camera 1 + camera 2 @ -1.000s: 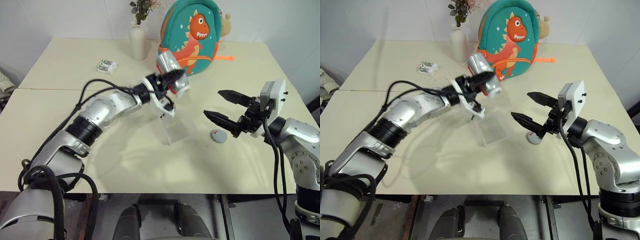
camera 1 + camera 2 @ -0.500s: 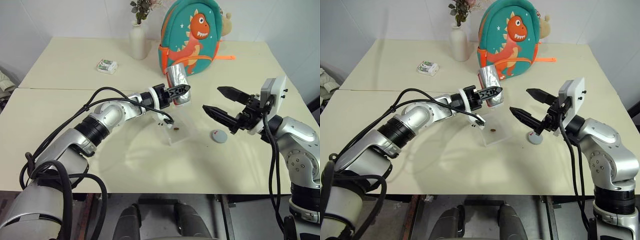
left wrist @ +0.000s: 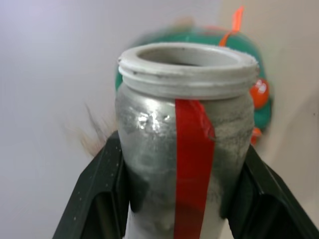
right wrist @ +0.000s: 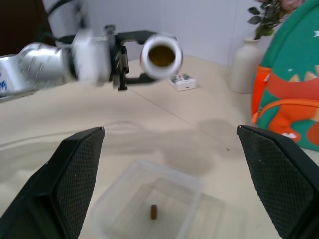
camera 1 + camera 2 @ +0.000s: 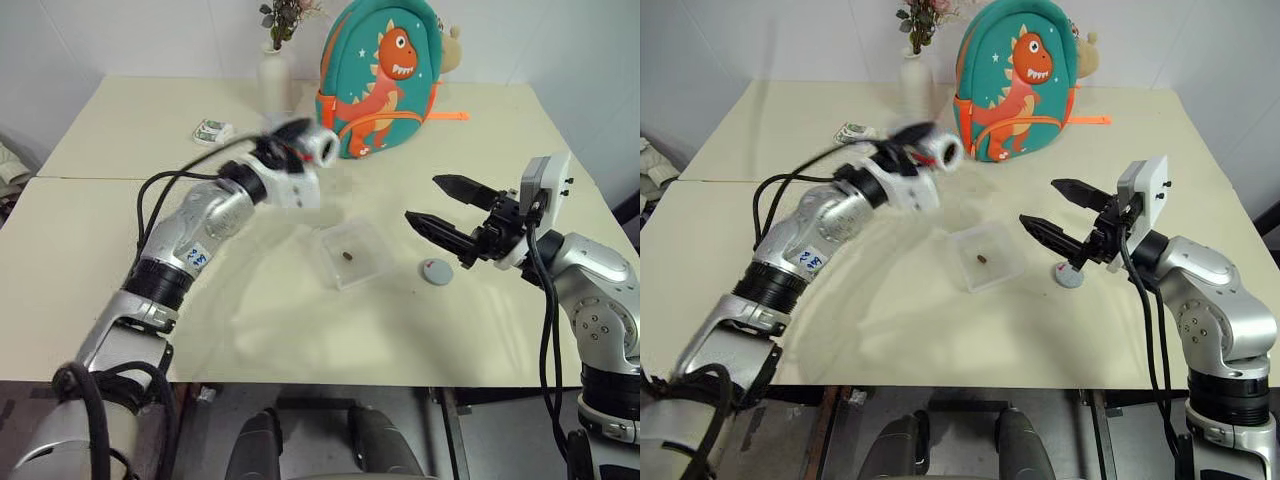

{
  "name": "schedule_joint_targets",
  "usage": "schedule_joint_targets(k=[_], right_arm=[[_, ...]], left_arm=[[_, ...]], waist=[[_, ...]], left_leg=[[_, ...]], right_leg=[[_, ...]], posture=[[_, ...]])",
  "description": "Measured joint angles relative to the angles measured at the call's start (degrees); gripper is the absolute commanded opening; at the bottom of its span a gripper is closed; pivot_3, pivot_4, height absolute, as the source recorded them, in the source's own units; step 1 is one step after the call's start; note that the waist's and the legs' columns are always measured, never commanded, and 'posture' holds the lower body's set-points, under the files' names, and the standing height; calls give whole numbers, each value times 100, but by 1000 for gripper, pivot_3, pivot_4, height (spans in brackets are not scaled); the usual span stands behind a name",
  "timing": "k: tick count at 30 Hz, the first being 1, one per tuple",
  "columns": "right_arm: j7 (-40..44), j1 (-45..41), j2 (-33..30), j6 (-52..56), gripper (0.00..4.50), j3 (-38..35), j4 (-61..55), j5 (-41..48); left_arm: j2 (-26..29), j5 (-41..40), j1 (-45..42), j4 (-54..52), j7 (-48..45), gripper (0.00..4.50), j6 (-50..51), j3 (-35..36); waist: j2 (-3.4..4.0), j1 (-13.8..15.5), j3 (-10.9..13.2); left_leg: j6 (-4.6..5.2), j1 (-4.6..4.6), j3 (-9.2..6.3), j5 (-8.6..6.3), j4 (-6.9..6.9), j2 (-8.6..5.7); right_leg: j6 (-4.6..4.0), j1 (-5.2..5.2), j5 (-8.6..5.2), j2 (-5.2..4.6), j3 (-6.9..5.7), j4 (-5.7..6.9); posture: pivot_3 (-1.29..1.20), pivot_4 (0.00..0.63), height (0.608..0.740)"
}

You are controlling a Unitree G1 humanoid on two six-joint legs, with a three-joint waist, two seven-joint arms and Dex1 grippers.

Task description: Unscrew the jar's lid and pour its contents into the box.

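The jar will go down from my left gripper onto the table just this side of the seam point(image 5: 216, 232), below the white-and-green packet.
My left gripper point(image 3: 182, 209) is shut on the jar point(image 5: 312, 143), a silvery cylinder with a red strip and no lid. It holds the jar in the air to the left of the box, with the open mouth facing right. The clear square box point(image 5: 368, 262) sits mid-table with the contents point(image 5: 347, 257), a tiny brown piece, lying inside. The grey lid point(image 5: 436, 271) rests on the table just right of the box. My right gripper point(image 5: 422, 198) hovers open above the lid, with nothing between its black fingers point(image 4: 75, 169).
A dinosaur backpack point(image 5: 385, 70) stands at the back of the table, a white vase with flowers point(image 5: 275, 80) to its left. A white-and-green packet point(image 5: 212, 130) lies behind my left arm. A seam point(image 5: 90, 179) crosses the left tabletop.
My left arm has swung left, away from above the box, rolling the jar back from its tipped pose. The brown piece now lies in the box. The right gripper has stayed put.
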Motion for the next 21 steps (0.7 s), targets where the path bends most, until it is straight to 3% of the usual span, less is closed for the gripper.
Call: schedule_joint_targets(k=[3,9,12,21], right_arm=[[133,14,-139,41,4480,86,-7,-3],[513,-196,-289,48,4480,446,6,-11],[667,-383,-321,44,4480,600,27,-22],[1061,-623,-321,9,4480,1020,240,-332]], left_arm=[[-145,-1289,384,-446,-786,2004,1304,827],[-430,-2584,709,-622,-636,2004,3114,2167],[-425,-2743,903,-546,-518,2004,3148,2430],[-490,-2849,1345,314,-583,2004,1875,2584]], waist=[[0,-29,0],[0,-56,0],[-1,-67,0],[-2,-55,0]], left_leg=[[0,10,-3,3,7,0],[1,10,-12,3,47,0],[1,11,-15,3,57,0],[-1,10,-14,0,51,0]], right_leg=[[0,5,0,1,0,12],[1,12,1,2,0,39],[3,20,2,2,-1,37],[0,20,3,0,-2,27]], posture=[[0,150,740],[0,150,740],[0,150,740],[0,150,740]])
